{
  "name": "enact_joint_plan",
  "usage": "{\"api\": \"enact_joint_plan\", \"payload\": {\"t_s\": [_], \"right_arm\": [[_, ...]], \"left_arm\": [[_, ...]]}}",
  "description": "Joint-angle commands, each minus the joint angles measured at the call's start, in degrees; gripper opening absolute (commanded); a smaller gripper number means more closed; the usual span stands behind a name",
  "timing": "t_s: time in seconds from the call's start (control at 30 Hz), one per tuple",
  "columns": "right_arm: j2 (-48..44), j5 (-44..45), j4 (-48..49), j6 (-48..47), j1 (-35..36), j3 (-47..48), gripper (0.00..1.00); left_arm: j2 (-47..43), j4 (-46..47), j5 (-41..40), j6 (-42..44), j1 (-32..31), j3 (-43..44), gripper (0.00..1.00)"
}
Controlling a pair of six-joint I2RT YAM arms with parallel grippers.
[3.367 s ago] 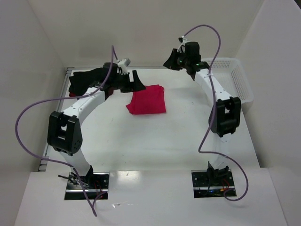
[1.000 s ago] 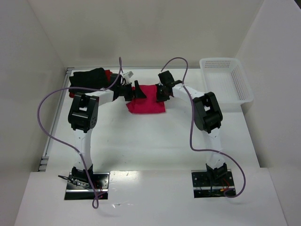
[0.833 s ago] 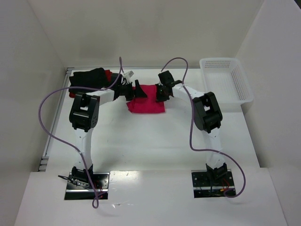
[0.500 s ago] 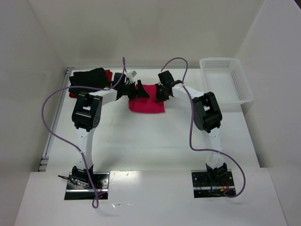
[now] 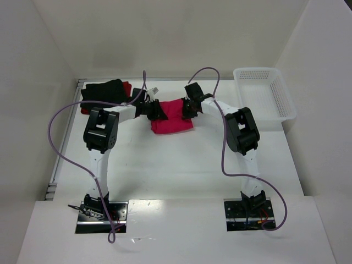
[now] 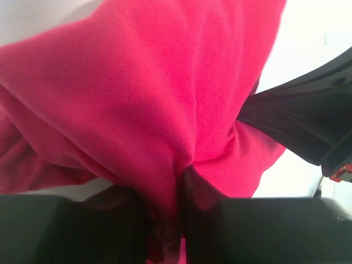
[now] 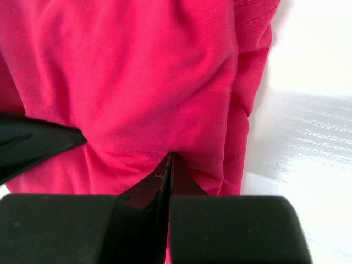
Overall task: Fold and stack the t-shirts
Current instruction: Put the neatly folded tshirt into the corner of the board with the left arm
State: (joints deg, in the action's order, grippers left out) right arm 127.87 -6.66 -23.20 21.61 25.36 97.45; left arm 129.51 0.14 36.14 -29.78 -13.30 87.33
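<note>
I will release the crimson-pink t-shirt from my left gripper on top of the black t-shirt [image 5: 104, 92], above the darker red one.
The crimson-pink t-shirt [image 5: 173, 118] lies folded on the table between my two grippers. My left gripper [image 5: 157, 112] is at its left edge, and in the left wrist view the fingers [image 6: 214, 220] are shut on a bunched fold of the pink cloth [image 6: 137, 99]. At the middle of the shirt's right side my right gripper [image 5: 188, 109] is shut, and the pink cloth [image 7: 137, 77] puckers where its fingertips [image 7: 181, 184] meet. A black t-shirt [image 5: 104, 89] lies at the back left on a darker red t-shirt [image 5: 127, 87].
A white perforated basket [image 5: 265, 93] stands at the back right. The enclosure walls rise close behind and beside the table [image 5: 181, 165]. Purple cables loop over both arms.
My left gripper slid right onto the pink shirt's left edge and closed from wide open onto the cloth, bunching it. The right gripper came down onto the shirt, nearly shut all the while.
</note>
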Motion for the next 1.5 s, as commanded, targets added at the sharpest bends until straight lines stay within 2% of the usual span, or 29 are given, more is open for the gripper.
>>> {"api": "enact_joint_plan", "payload": {"t_s": [0.0, 0.1, 0.17, 0.23, 0.27, 0.33, 0.43, 0.5, 0.53, 0.7, 0.77, 0.93, 1.1, 1.23, 1.47], "right_arm": [[1.50, 0.42, 1.23, 0.19, 0.74, 0.99, 0.00], [0.36, 1.20, 1.23, 0.72, 0.74, 0.99, 0.02], [-1.48, 1.73, 0.45, 0.72, 0.74, 0.99, 0.09], [-5.68, 2.26, 1.05, 0.11, 0.74, 1.52, 0.22], [-7.45, 2.26, 1.05, 0.10, 0.74, 0.99, 0.32], [-13.22, 2.26, 2.98, 0.10, 0.74, 0.99, 0.59], [-18.70, 2.79, 4.13, -0.42, 0.74, 0.46, 0.82], [-22.31, 2.79, 2.73, -0.42, 0.74, 1.08, 0.89], [-23.36, 2.79, 1.16, -0.42, -0.04, 1.60, 1.00], [-32.05, 6.03, -0.79, -1.13, -0.67, -2.60, 1.00], [-34.70, 6.91, -1.49, -1.74, -0.67, -5.23, 1.00], [-41.29, 8.59, -2.64, -1.74, -0.67, -9.64, 1.00], [-44.64, 9.20, -2.64, -1.13, -0.67, -13.60, 1.00], [-45.26, 9.20, -2.64, 0.01, -0.67, -14.74, 1.00], [-46.31, 8.68, -2.64, 1.15, -0.67, -16.50, 1.00]], "left_arm": [[1.44, -7.35, -3.18, 3.06, -0.24, -1.81, 0.20], [-0.39, -8.05, -8.09, 2.45, -0.24, -0.94, 0.04], [-1.10, -10.24, -11.16, 3.58, -0.24, 0.90, 0.00], [-1.72, -12.87, -13.02, 4.90, 0.37, 2.49, 0.00], [-2.42, -13.41, -13.72, 4.91, 0.38, 3.19, 0.00], [-3.13, -16.55, -15.57, 7.09, 0.91, 6.08, 0.00], [-2.34, -23.31, -18.29, 10.69, 1.52, 12.74, 0.00], [-1.63, -26.06, -19.96, 12.20, 2.14, 15.58, 0.00], [-1.63, -27.64, -21.53, 12.90, 2.66, 16.37, 0.00], [-1.63, -33.00, -29.80, 18.61, 3.19, 21.82, 0.00], [-0.93, -36.08, -35.49, 19.84, 3.19, 24.99, 0.00], [-2.15, -35.83, -44.21, 21.52, 3.19, 25.52, 0.00], [-3.57, -34.33, -51.33, 23.45, 3.19, 28.24, 0.00], [-0.93, -37.14, -56.42, 25.30, 4.24, 35.00, 0.00], [-0.93, -38.10, -56.19, 26.62, 8.81, 40.63, 0.00]]}}
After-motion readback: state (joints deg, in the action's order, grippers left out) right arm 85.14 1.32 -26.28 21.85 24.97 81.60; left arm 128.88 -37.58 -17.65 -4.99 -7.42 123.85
